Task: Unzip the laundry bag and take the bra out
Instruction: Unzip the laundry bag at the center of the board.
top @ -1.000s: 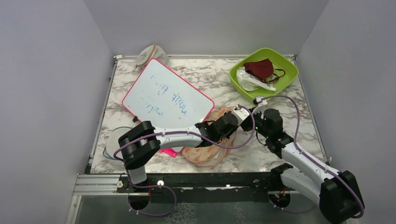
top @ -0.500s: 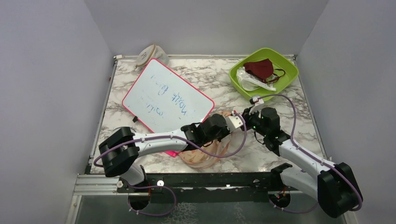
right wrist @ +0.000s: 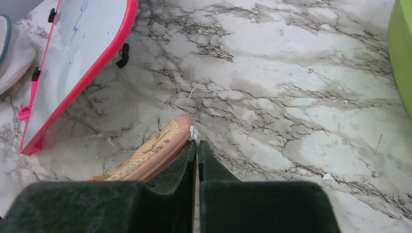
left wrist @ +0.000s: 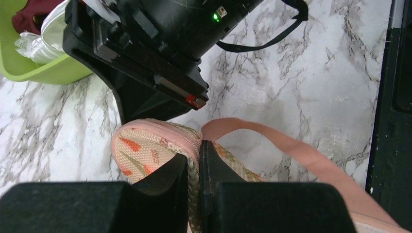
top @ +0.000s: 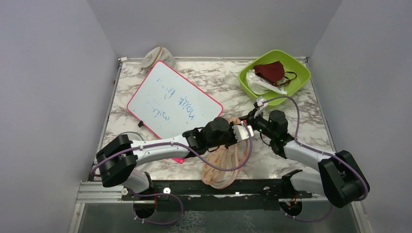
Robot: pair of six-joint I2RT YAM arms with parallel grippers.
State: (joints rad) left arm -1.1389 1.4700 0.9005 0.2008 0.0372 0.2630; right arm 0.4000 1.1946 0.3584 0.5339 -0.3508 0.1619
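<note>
The bag's zip edge bows in a curve toward my right gripper, so next my left gripper opens and takes the zip edge in line [left wrist: 188, 141] with the zip pull.
The peach printed laundry bag [top: 221, 162] hangs stretched from the two grippers down toward the table's front edge. My left gripper [top: 240, 132] is shut on the bag's pink zip edge, seen close in the left wrist view [left wrist: 199, 145], with the printed fabric [left wrist: 145, 150] to its left and a pink strap [left wrist: 291, 145] looping to the right. My right gripper [top: 251, 124] is shut at the bag's tip [right wrist: 167, 141], its fingertips [right wrist: 197, 144] pinching the small white zip pull [right wrist: 194, 132]. The bra is hidden.
A pink-framed whiteboard [top: 172, 102] lies left of the bag. A green bin [top: 302, 73] at the back right holds a maroon mask [top: 269, 71] and a clear wrapper [top: 260, 85]. A beige pouch [top: 155, 57] sits at the back. A white mesh thing [right wrist: 9, 53] lies beside the whiteboard.
Both grippers have shifted left, the left one slightly forward and the right one slightly back. The bag, which lay bunched on the table, now hangs long and narrow toward the front edge.
</note>
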